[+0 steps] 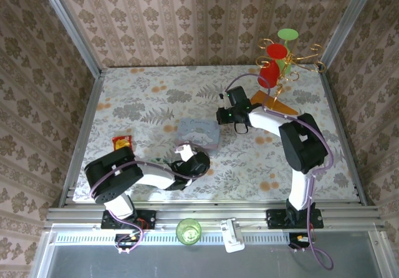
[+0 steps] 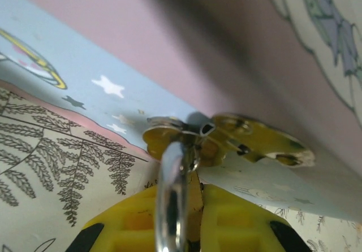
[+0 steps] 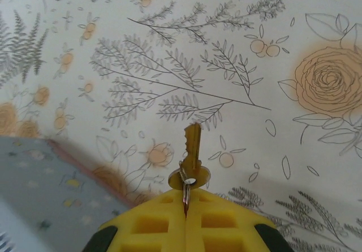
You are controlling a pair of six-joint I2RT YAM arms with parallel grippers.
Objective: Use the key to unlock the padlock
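Observation:
My left gripper should leave the padlock and take the key's blade [image 3: 193,142] first, since my right gripper is holding the brass key only by its thin ring.
The pale blue cartoon tin [image 1: 199,131] lies mid-table. My left gripper [image 1: 187,156] is at its near edge. In the left wrist view the yellow fingers [image 2: 237,218] are shut on the padlock; its silvery shackle [image 2: 172,190] runs up to brass parts [image 2: 164,136] at the tin's [image 2: 85,82] edge. The lock's body is mostly hidden between the pads. My right gripper [image 1: 223,117] hovers by the tin's right end. In the right wrist view that gripper [image 3: 185,194] is shut on the ring of the brass key [image 3: 192,150], whose blade points away over the cloth.
A red-and-yellow snack packet [image 1: 122,142] lies at the left. A gold stand with red and green cups [image 1: 277,57] stands at the back right, with a flat wooden board as its base. A green cup [image 1: 188,231] sits on the front rail.

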